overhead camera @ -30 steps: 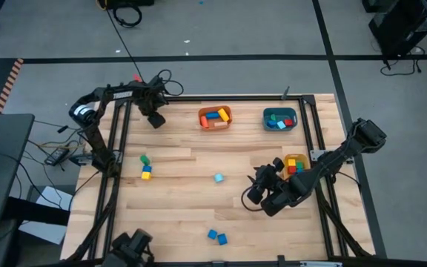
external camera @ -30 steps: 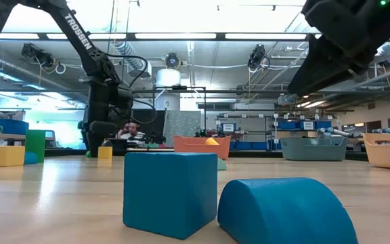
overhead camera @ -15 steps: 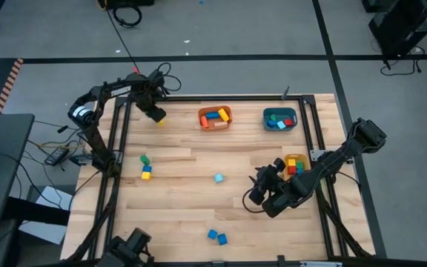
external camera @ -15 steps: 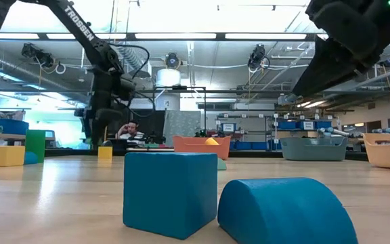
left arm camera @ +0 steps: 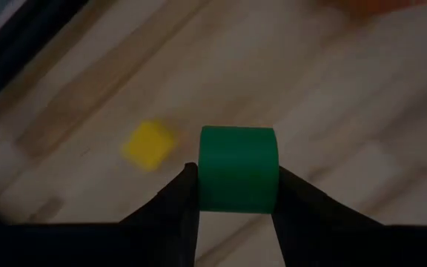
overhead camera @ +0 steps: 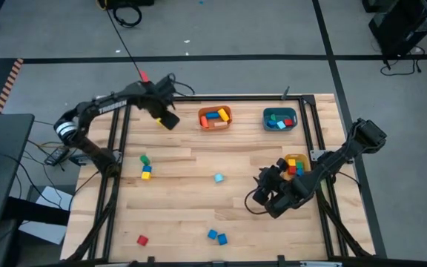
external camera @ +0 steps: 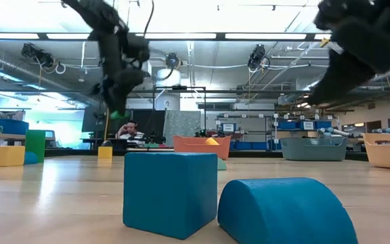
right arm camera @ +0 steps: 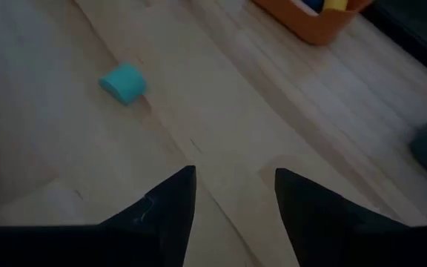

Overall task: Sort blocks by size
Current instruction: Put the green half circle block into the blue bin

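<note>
Next, I let go of the green block from my left gripper into my right gripper's fingers, above the table near the light blue block [overhead camera: 224, 179].
My left gripper [overhead camera: 167, 119] is shut on a green block [left arm camera: 239, 169] above the table's far left part, left of the orange bin [overhead camera: 215, 117]; it shows raised in the low view [external camera: 117, 108]. A yellow block [left arm camera: 148, 143] lies on the table below it. My right gripper [right arm camera: 234, 178] is open and empty above the table's right part [overhead camera: 264, 178], left of the yellow bin [overhead camera: 296, 159]. A light blue block [right arm camera: 123, 81] lies on the table ahead of it. Two blue blocks [external camera: 170, 193] rest near the front edge. My left gripper pinches the green block between its two fingers, by two opposite sides [left arm camera: 204, 178]. The fingers [left arm camera: 185, 194] come from above, pointing down. The block is lifted clear of the table and sits level in the hold.
The teal bin [overhead camera: 279, 119] stands at the far right, and it, the orange bin and the yellow bin all hold blocks. Green, yellow and blue blocks [overhead camera: 146, 168] lie at the left, a red one [overhead camera: 141, 239] at the near left. Bare wood lies across the middle.
My left gripper has risen from just above the table beside the yellow block and gone toward the right, toward the orange bin. A dark thing at the near edge has gone out of the high view, uncovering the red block at the near left.
</note>
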